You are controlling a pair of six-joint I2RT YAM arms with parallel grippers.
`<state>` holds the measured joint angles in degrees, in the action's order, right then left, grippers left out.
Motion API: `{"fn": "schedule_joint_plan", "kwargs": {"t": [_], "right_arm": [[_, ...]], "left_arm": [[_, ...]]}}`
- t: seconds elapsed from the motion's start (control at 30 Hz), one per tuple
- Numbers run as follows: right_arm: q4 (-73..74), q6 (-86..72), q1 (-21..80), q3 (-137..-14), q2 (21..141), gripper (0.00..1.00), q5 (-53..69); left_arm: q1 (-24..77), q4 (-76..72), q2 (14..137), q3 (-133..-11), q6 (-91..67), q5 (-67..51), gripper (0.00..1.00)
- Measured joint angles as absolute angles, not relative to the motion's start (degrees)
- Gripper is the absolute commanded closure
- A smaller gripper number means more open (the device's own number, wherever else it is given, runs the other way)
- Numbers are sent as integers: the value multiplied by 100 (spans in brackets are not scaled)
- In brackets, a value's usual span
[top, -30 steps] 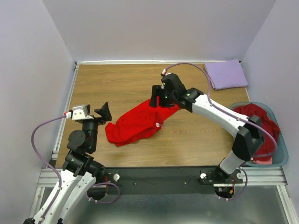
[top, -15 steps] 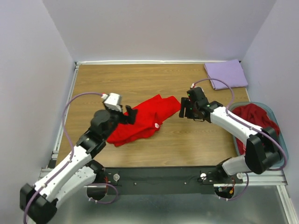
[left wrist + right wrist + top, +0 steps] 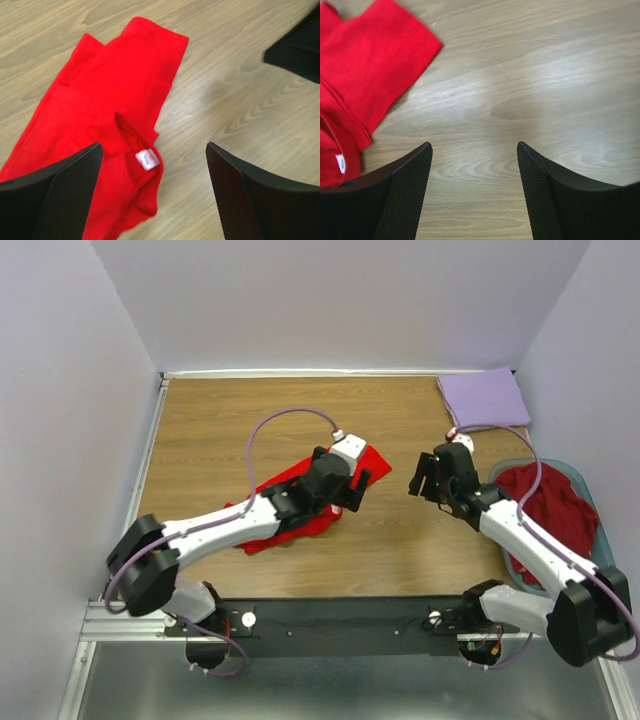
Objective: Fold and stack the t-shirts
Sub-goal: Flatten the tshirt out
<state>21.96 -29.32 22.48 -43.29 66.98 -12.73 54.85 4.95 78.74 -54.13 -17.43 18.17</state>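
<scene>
Next, my left gripper closes on the flat top corner (image 3: 390,469) (image 3: 186,39) of the red t-shirt, the one nearest my right gripper.
A bright red t-shirt (image 3: 290,523) lies crumpled on the wooden table, its top corner (image 3: 375,458) spread flat. My left gripper (image 3: 356,486) hovers open over the shirt's right edge. In the left wrist view the shirt (image 3: 115,95) and its white neck tag (image 3: 147,159) lie below my open left gripper (image 3: 152,146). My right gripper (image 3: 421,480) is open and empty over bare wood, right of the shirt. In the right wrist view it (image 3: 473,145) frames bare table, with the shirt (image 3: 365,75) at upper left. A folded lavender t-shirt (image 3: 485,398) lies at the back right. Maroon t-shirts (image 3: 548,502) fill the basket.
The teal-blue plastic basket (image 3: 598,518) stands at the table's right edge, beside my right arm. Purple walls close the table on the left, back and right. Bare wood lies between the two grippers (image 3: 390,502).
My left arm swung from the table's left side across the red shirt to its right edge. My right gripper drew back from over the shirt's top corner to the right.
</scene>
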Motion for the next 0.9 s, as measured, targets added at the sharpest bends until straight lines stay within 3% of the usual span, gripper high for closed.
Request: {"fn": "schedule_joint_plan", "kwargs": {"t": [0.33, 0.63, 0.9], "right_arm": [[2110, -3953, 2211, -3232, 4943, 20, -2036], [2106, -4335, 2211, -2884, 3850, 20, -2078], [2104, -4348, 2211, -2808, 3769, 20, -2045]], "left_arm": [[5712, 738, 10744, -7771, -1085, 2383, 19], [5712, 947, 12022, -8805, -716, 2534, 27], [5693, 928, 12678, -9367, -558, 2532, 42]]}}
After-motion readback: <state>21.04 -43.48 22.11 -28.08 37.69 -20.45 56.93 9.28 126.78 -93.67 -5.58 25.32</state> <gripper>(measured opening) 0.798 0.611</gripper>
